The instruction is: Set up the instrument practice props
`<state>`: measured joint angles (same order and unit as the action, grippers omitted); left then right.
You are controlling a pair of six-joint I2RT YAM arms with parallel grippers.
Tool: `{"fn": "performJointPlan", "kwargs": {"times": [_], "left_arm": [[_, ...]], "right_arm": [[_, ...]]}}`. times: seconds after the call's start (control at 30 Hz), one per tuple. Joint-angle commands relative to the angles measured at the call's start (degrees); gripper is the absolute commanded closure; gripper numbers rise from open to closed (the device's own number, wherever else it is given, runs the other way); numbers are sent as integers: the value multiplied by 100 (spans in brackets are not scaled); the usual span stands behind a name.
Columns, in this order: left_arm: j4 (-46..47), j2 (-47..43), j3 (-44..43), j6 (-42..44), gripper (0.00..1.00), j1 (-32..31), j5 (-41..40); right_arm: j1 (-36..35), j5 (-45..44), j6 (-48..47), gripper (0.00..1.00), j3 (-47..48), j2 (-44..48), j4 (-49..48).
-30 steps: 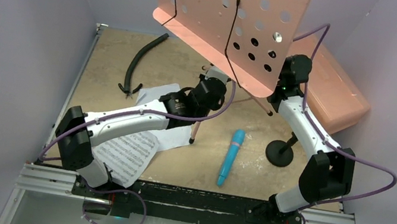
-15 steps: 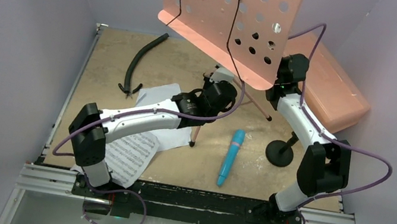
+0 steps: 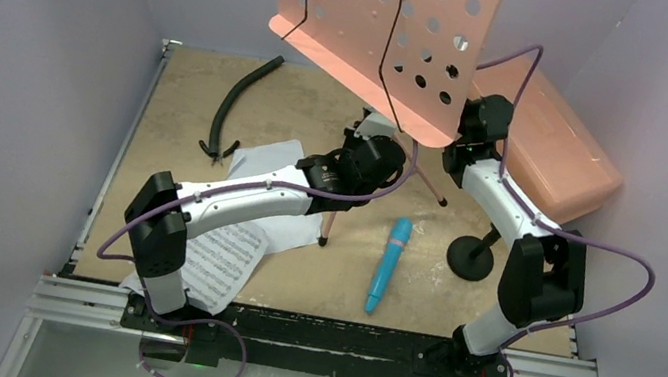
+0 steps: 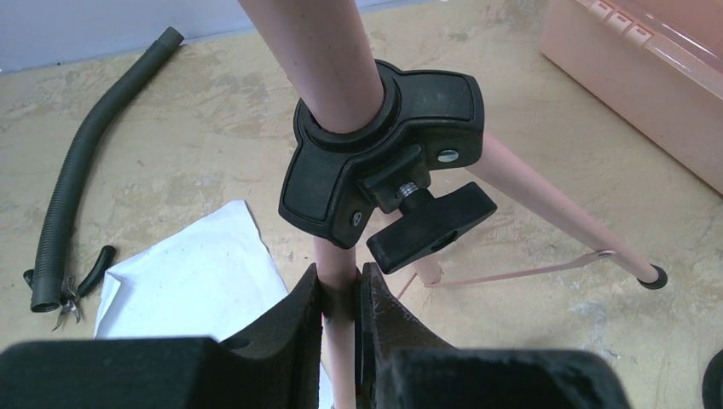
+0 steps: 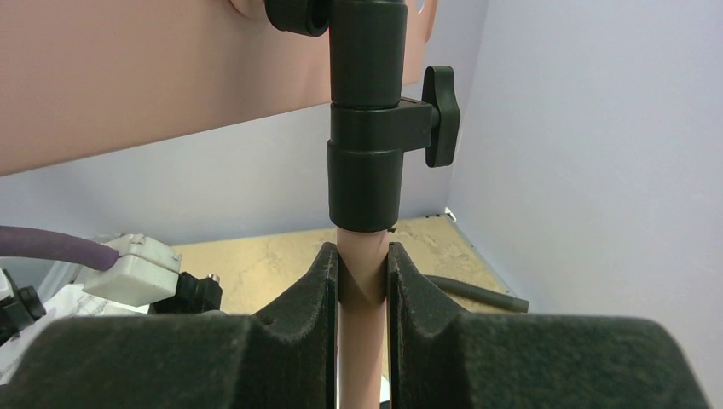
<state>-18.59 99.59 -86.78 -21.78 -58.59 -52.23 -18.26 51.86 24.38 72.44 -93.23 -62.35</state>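
The black knob sits just above my left gripper on the tripod leg, so it should grip lower (image 4: 343,382), clearing the knob for my right gripper.
The pink perforated music stand (image 3: 386,25) stands tilted at the table's back middle, its tray high in the top view. My left gripper (image 4: 341,298) is shut on one pink tripod leg (image 4: 339,264) just below the black leg hub (image 4: 384,145). My right gripper (image 5: 363,277) is shut on the stand's pink pole (image 5: 361,256) under the black height clamp (image 5: 375,145). Two white sheet-music pages (image 3: 229,253) lie under my left arm. The blue toy microphone (image 3: 389,263) lies on the table. The black round-base mic stand (image 3: 471,256) is beside it to the right.
A curved black hose (image 3: 237,102) lies at the back left and shows in the left wrist view (image 4: 77,170). A large translucent pink box (image 3: 559,148) sits at the back right. Pale lavender walls close in on the left, back and right.
Both arms have lowered the music stand a little; its tray looks smaller and more upright in the top view. The left arm has shifted a little to the right.
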Motion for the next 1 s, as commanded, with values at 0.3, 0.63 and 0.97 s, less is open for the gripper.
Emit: {"fn": "performJointPlan", "kwargs": {"times": [0.3, 0.63, 0.97], "left_arm": [[61, -69, 58, -4, 100, -19, -257], [1167, -491, 712, 469, 99, -13, 481], [1506, -744, 956, 606, 63, -20, 831]], "right_arm": [[-46, -422, -406, 66, -533, 842, -101], [-46, -757, -864, 32, -1057, 1501, 645], [-46, -1225, -1439, 16, -1286, 1953, 1698]]}}
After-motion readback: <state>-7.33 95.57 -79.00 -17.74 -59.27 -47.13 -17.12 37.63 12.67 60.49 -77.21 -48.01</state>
